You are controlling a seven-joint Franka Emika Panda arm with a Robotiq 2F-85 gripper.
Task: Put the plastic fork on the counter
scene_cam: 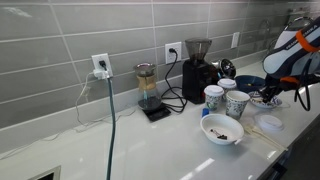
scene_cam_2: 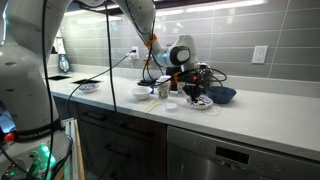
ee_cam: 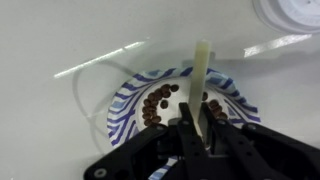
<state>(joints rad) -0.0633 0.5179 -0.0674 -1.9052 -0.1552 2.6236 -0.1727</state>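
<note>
My gripper will set the cream plastic fork down on the counter point(scene_cam: 262, 135) between the white bowl and the white lid.
In the wrist view my gripper point(ee_cam: 196, 128) is shut on the handle of a cream plastic fork point(ee_cam: 201, 68), whose shaft sticks out forward. It hangs over a blue-striped plate point(ee_cam: 124, 101) holding coffee beans. The white counter point(ee_cam: 60, 40) lies around the plate. In both exterior views the gripper point(scene_cam: 283, 86) point(scene_cam_2: 194, 84) hovers low over that plate point(scene_cam: 268, 99) point(scene_cam_2: 201, 103) on the counter point(scene_cam: 150, 150) point(scene_cam_2: 265, 118). The fork is too small to make out there. Its tines are hidden by the fingers.
A white bowl with a black binder clip, three paper cups point(scene_cam: 214, 96) point(scene_cam: 237, 103), a blue bowl point(scene_cam: 249, 83), a white lid point(scene_cam: 270, 123) point(ee_cam: 295, 12), a black grinder point(scene_cam: 198, 66) and a pour-over on a scale point(scene_cam: 147, 88) stand nearby. Cables hang from wall sockets point(scene_cam: 100, 66).
</note>
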